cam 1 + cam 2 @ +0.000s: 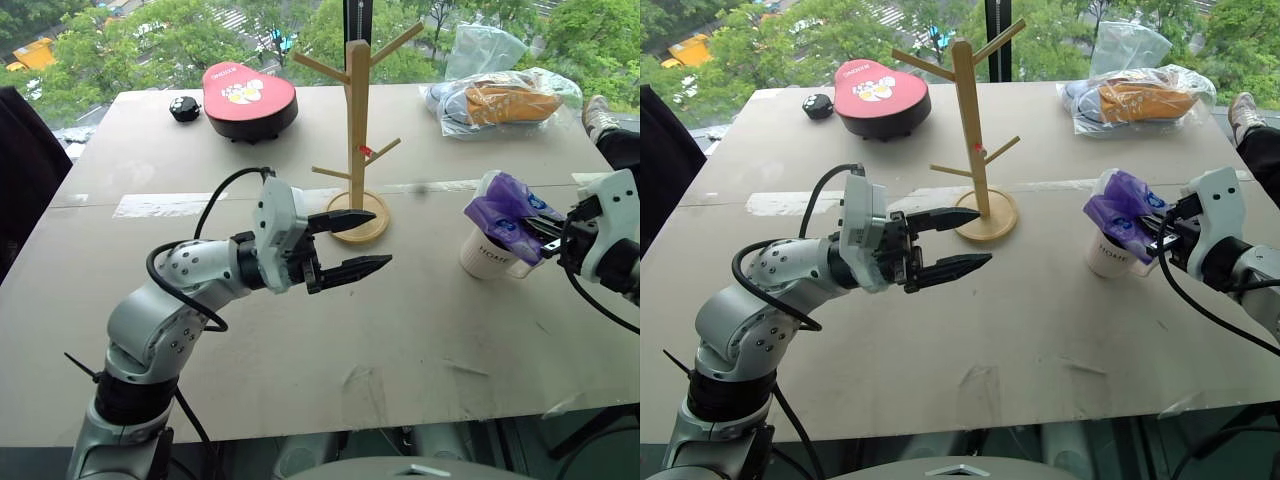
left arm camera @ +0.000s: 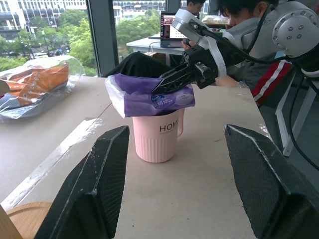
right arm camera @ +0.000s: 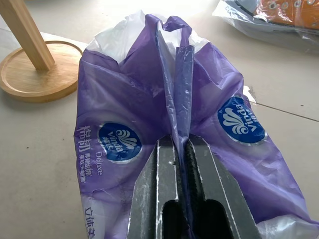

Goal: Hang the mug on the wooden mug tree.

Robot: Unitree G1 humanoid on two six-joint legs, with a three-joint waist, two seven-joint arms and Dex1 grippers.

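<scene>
Next, my right gripper lets go of the purple-and-white plastic bag on the bare table off the mug's handle side (image 1: 605, 238).
The pink mug (image 1: 487, 257) with "HOME" lettering stands upright on the table at the right. A purple-and-white plastic bag (image 1: 503, 208) is held over its mouth and hides the inside. My right gripper (image 1: 546, 231) comes in from the right and is shut on a fold of that bag (image 3: 174, 99), above the mug's rim. The wooden mug tree (image 1: 358, 120) stands upright mid-table on its round base (image 1: 372, 228). My left gripper (image 1: 378, 241) is open and empty. It hovers in front of the tree's base and points toward the mug (image 2: 157, 142).
At the back left lie a red round case (image 1: 250, 100) and a small black object (image 1: 185, 108). Clear bags with something orange inside (image 1: 500, 100) sit at the back right. A person (image 2: 249, 30) sits beyond the table's right edge.
</scene>
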